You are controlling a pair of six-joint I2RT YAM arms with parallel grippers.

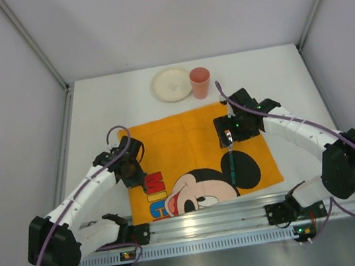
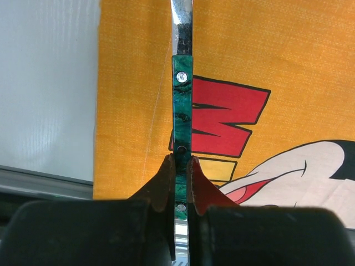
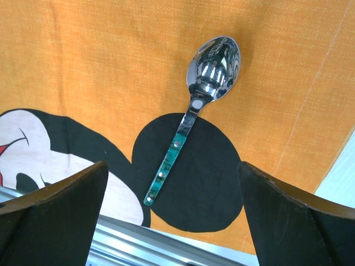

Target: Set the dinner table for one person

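Next, the right gripper grips the rim of the pink cup [image 1: 209,73], opposite the white plate.
The dinner table [image 1: 95,115] is a white top with an orange Mickey Mouse cloth [image 1: 185,138] spread across its middle. My left gripper [image 1: 136,172] hangs over the cloth's left edge. In the left wrist view, the left gripper [image 2: 181,166] is shut on the green handle of a steel utensil [image 2: 182,105], whose head runs out of the frame's top. A green-handled spoon [image 3: 191,113] lies flat on the cloth over Mickey's black ear [image 3: 194,177]. My right gripper [image 3: 172,166] stands open above the spoon [image 1: 234,168], touching nothing.
A white plate [image 1: 169,84] and a pink cup [image 1: 201,82] stand side by side on the table's far side, just past the cloth. An aluminium rail [image 1: 211,225] runs along the near edge. Grey walls enclose the table on three sides.
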